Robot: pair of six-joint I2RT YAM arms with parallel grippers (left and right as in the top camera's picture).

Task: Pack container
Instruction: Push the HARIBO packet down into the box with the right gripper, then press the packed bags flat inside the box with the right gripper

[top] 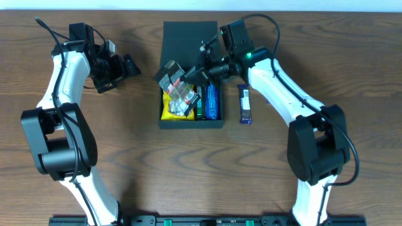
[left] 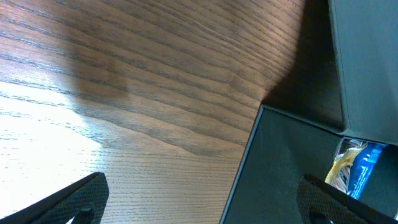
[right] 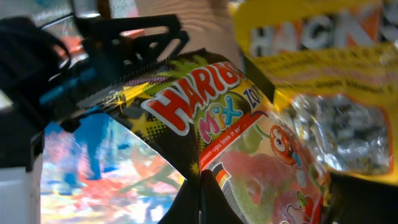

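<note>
My right gripper is to let go of the Haribo packet. It will lay it across the yellow, green and blue packets (top: pixel 196 98) inside the dark box.
The container (top: pixel 191 123) is a dark box at the table's middle, its flap lid (top: pixel 188 34) lying open behind it. Inside are a yellow packet (top: pixel 169 112), a blue packet (top: pixel 212 100) and a green one (top: pixel 200 105). My right gripper (top: pixel 202 70) hovers over the box's back half, shut on a dark Haribo packet (right: pixel 249 143) whose edge is pinched between the jaws of the gripper (right: pixel 200 199). The packet (top: pixel 171 75) hangs over the box's left side. My left gripper (top: pixel 129 66) is open and holds nothing, left of the box; its wrist view shows the gripper (left: pixel 202 200) above the wood beside the box wall (left: pixel 280 162).
A blue snack packet (top: pixel 245 103) lies on the table just right of the box. In the right wrist view, a yellow packet (right: pixel 323 37) with a clear window showing silver-wrapped sweets (right: pixel 348 130) lies under the held packet. Both arm bases stand at the front edge.
</note>
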